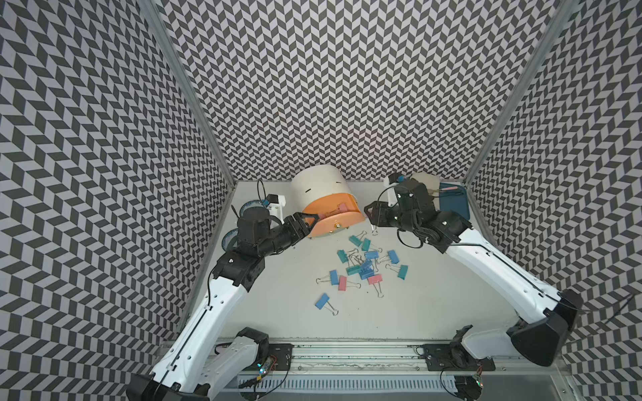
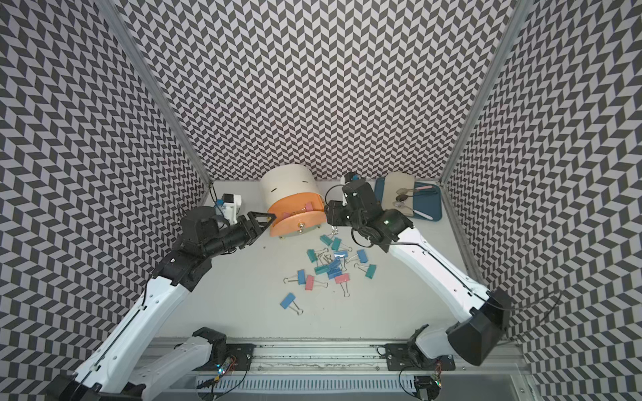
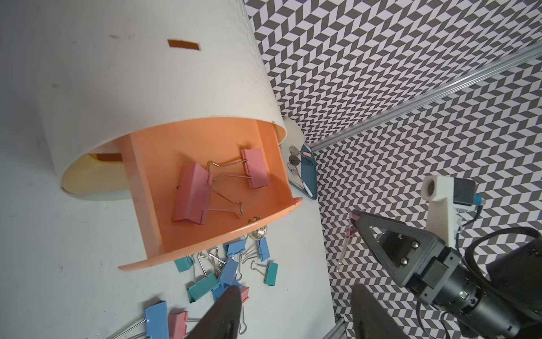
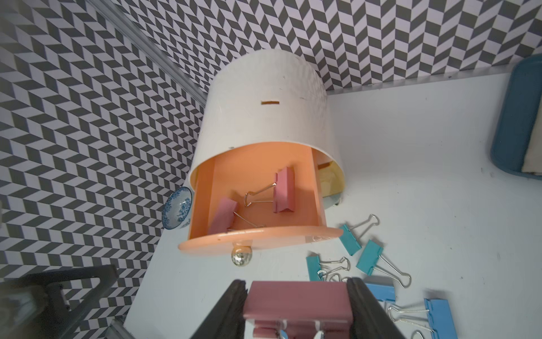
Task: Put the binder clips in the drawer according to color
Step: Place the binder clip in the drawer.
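The pink binder clip, held just beside the drawer front now, will be released by my right gripper between the two pink clips inside the open orange drawer (image 1: 333, 211) (image 4: 255, 199).
The cream drawer cabinet (image 1: 314, 184) stands at the back, its top orange drawer (image 1: 342, 222) pulled out. Two pink binder clips (image 3: 190, 196) (image 3: 255, 171) lie inside it. My right gripper (image 4: 297, 289) is shut on a pink binder clip (image 4: 296, 299), held just to the right of the drawer front (image 2: 298, 224), and the clip's wire handles (image 1: 374, 229) hang down. My left gripper (image 3: 296, 293) is open and empty by the drawer's left side (image 1: 321, 218). Several blue, teal and pink binder clips (image 1: 364, 264) lie heaped in front of the cabinet.
A lone blue clip (image 1: 322, 300) lies nearer the front. A dark blue tray (image 2: 429, 205) with spoons and a beige cloth (image 2: 399, 191) sits at the back right. Blue-and-white bowls (image 1: 252, 208) stand behind my left arm by the left wall.
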You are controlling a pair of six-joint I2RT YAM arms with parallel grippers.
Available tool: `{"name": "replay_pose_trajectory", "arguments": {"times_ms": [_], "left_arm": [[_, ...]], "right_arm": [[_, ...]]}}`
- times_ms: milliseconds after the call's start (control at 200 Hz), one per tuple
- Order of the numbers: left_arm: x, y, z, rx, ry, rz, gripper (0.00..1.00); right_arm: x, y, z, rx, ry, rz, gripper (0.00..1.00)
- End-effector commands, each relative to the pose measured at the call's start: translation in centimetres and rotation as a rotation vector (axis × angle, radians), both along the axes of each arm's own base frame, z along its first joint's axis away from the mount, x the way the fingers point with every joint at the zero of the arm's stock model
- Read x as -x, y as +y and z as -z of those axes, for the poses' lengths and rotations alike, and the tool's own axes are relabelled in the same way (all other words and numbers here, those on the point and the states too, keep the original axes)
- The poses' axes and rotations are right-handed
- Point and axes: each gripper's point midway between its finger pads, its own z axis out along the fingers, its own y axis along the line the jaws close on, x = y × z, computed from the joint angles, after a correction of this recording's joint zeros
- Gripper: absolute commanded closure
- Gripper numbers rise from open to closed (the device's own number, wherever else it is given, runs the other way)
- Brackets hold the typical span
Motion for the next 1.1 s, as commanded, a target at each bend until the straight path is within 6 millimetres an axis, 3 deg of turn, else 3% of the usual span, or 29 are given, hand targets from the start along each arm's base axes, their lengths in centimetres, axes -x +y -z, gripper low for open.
{"name": "replay_pose_trajectory", "arguments": {"times_ms": [0, 371, 696, 1092], "left_arm": [[-0.4, -0.3, -1.8, 0.010, -0.053, 0.031, 0.37], [-2.0, 0.2, -2.5, 0.056, -0.062, 0.031, 0.37], [-3.0, 0.8, -3.2, 0.082, -0.073, 0.036, 0.36], [-3.5, 1.6, -2.3, 0.085, -0.057, 0.031, 0.36]], "right_arm": [[-1.5, 1.7, -2.2, -0.064, -0.043, -0.046, 0.55], [-5.0, 5.8, -4.8, -0.232, -0.051, -0.125, 0.55], [-6.8, 8.4, -6.7, -0.427, -0.056, -0.166, 0.55], [-8.5, 9.5, -5.0, -0.460, -0.071, -0.161, 0.55]]}}
